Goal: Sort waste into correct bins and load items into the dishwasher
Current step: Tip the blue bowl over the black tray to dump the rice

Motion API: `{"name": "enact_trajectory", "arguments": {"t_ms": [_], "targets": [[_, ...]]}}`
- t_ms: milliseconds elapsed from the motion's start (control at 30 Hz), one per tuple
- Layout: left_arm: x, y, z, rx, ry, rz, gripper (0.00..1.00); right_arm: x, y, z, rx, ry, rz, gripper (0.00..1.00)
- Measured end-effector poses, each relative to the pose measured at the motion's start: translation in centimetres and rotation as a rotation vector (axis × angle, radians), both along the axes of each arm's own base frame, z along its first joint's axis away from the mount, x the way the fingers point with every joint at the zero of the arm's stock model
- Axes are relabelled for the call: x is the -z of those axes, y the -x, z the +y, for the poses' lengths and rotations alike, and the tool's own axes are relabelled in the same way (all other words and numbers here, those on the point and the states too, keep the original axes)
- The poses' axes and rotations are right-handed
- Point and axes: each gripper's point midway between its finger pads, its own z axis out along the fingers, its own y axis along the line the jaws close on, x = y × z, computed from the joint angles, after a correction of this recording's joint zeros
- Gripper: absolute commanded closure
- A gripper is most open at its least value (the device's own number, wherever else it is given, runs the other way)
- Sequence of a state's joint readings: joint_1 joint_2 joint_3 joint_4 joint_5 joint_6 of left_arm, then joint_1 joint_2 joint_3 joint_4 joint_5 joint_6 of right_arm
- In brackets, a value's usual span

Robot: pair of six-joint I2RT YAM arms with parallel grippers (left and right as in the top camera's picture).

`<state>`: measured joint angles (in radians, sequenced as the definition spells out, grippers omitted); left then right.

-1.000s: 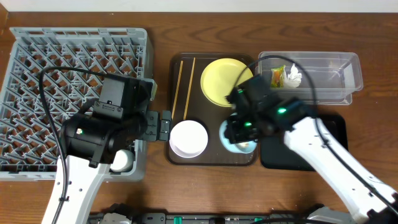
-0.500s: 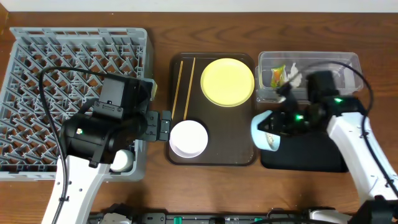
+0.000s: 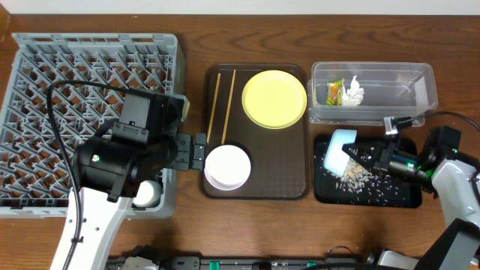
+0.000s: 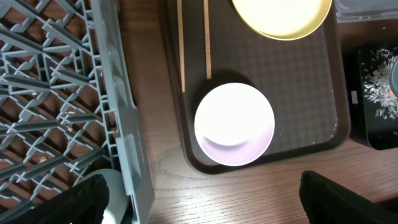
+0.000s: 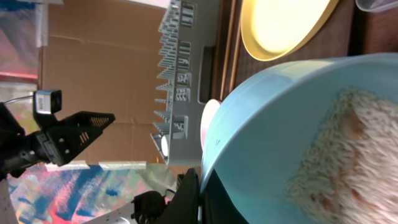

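Observation:
My right gripper needs to set the light-blue bowl down on the brown tray (image 3: 277,154) next to the white bowl.
My right gripper (image 3: 369,156) is shut on the rim of the light-blue bowl (image 3: 339,150) and holds it tipped on its side over the black tray (image 3: 401,199). White rice crumbs (image 3: 352,178) lie scattered on that tray, and some stick inside the bowl (image 5: 348,155). The clear tub (image 3: 394,109) holds the wrapper (image 3: 334,92) and the tissue (image 3: 353,93). The yellow plate (image 3: 274,98), chopsticks (image 3: 221,105) and a white bowl (image 3: 227,166) sit on the brown tray (image 3: 262,187). My left gripper (image 3: 196,152) is open and empty between the grey rack (image 3: 45,97) and the brown tray.
A white cup (image 3: 146,193) stands in the rack's near right corner, under my left arm. In the left wrist view the white bowl (image 4: 234,123) lies just ahead of my open left gripper (image 4: 205,208), with bare wooden table between the rack and the tray.
My right gripper carried the light-blue bowl from the brown tray rightwards over the black tray and tipped it. Rice crumbs now lie on the black tray. My left arm has not moved.

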<state>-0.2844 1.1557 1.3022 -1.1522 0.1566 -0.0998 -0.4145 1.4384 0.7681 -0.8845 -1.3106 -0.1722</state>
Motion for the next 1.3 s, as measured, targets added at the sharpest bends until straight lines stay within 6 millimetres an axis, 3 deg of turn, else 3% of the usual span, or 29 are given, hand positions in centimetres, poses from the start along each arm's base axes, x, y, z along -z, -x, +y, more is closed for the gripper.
{"name": "enact_trajectory", "arguments": {"t_ms": [567,867,1000,1300], "targets": [[0.0,0.0,0.0,0.0,0.0,0.0,0.02,0.4,1.0,0.2,-0.018,0.009,-0.037,0.99],[0.0,0.0,0.0,0.0,0.0,0.0,0.02,1.9,1.0,-0.4,-0.021,0.099,-0.021,0.99],[0.0,0.0,0.0,0.0,0.0,0.0,0.02,0.9,1.4,0.0,-0.021,0.035,-0.022,0.99],[0.0,0.0,0.0,0.0,0.0,0.0,0.02,1.0,1.3,0.0,-0.016,0.032,-0.016,0.99]]}}
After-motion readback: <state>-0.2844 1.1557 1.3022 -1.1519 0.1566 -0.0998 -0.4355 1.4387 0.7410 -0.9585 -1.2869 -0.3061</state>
